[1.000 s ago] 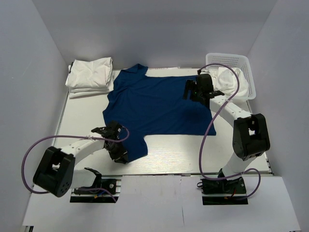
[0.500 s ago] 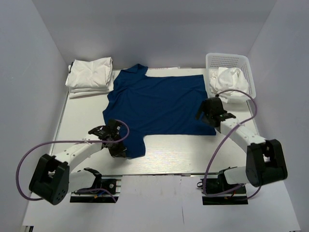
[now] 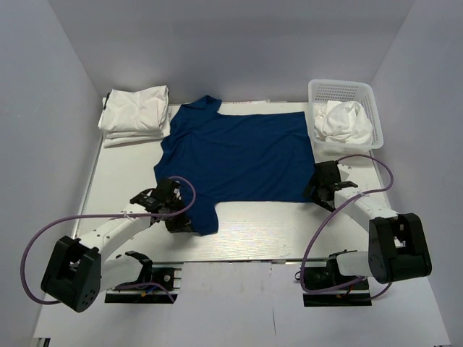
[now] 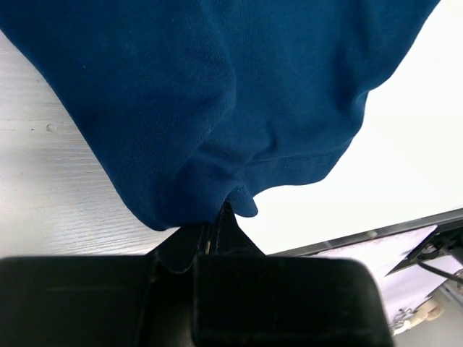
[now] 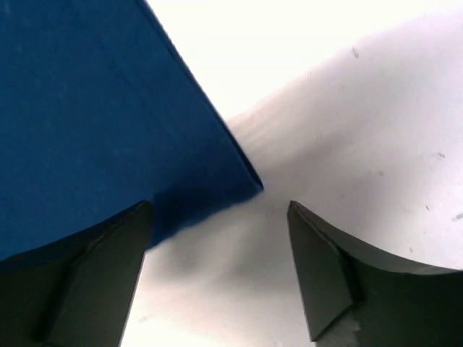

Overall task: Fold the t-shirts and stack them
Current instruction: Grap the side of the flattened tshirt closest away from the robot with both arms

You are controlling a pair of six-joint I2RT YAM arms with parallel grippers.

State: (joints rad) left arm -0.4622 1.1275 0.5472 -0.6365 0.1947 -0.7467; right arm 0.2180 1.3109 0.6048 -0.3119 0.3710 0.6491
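Next, my left gripper lets go of the near sleeve's hem on the blue t-shirt [image 3: 202,131] just in front of the shirt's far sleeve.
A royal blue t-shirt [image 3: 239,155] lies spread flat in the middle of the table. My left gripper [image 3: 187,223] is shut on the hem of its near-left sleeve; in the left wrist view the blue cloth [image 4: 217,94] bunches into the closed gripper [image 4: 221,215]. My right gripper [image 3: 317,191] hangs low at the shirt's near-right corner, open. In the right wrist view that blue corner [image 5: 239,181] lies between the spread fingers of the right gripper [image 5: 221,217], nearer the right one. Folded white t-shirts [image 3: 136,114] are stacked at the back left.
A white mesh basket [image 3: 340,88] stands at the back right with a crumpled white t-shirt [image 3: 343,119] in it. Grey walls close in the table on the left, back and right. The table's near edge [image 3: 289,254] runs just behind both grippers.
My left gripper has shut on the blue sleeve hem. The right arm has swung from the shirt's far-right edge by the basket down to its near-right corner.
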